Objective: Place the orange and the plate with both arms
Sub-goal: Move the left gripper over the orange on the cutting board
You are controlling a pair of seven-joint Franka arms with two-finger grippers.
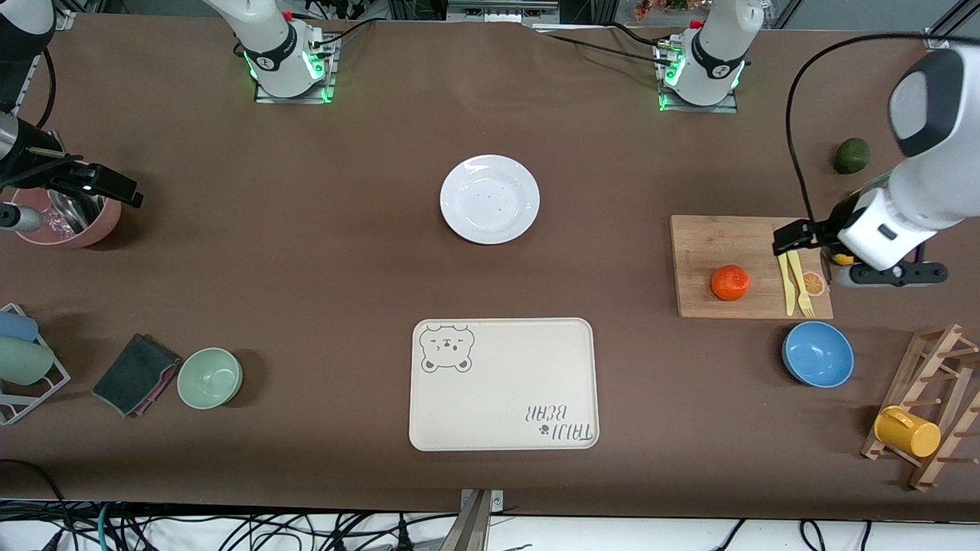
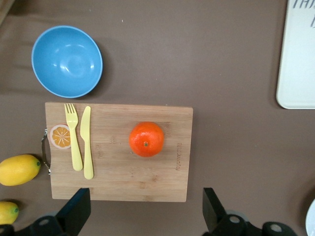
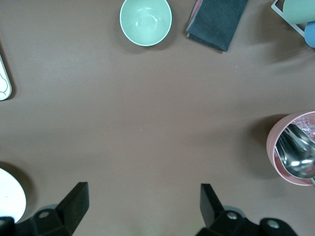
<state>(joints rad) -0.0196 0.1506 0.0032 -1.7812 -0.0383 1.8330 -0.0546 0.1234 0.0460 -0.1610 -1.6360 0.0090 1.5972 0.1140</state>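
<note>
The robot's left gripper will next go to the whole orange on the wooden cutting board and close on opposite sides of the orange's middle (image 1: 730,283) (image 2: 146,139).
The orange (image 1: 730,282) lies on a wooden cutting board (image 1: 712,245) toward the left arm's end of the table; it also shows in the left wrist view (image 2: 146,139). The white speckled plate (image 1: 490,199) sits mid-table, farther from the front camera than the cream tray. My left gripper (image 1: 796,236) is open and empty, up in the air over the board's edge (image 2: 146,216), apart from the orange. My right gripper (image 1: 115,187) is open and empty over bare table (image 3: 143,206) near the pink bowl. The plate's rim (image 3: 10,194) shows in the right wrist view.
A cream bear tray (image 1: 504,383) lies nearer the front camera. A yellow fork and knife (image 1: 795,283) are on the board, with a blue bowl (image 1: 818,353), lemons (image 2: 18,169), a dark green fruit (image 1: 851,155) and a mug rack (image 1: 919,413) nearby. A pink bowl (image 1: 65,218), green bowl (image 1: 210,377) and cloth (image 1: 134,373) are at the right arm's end.
</note>
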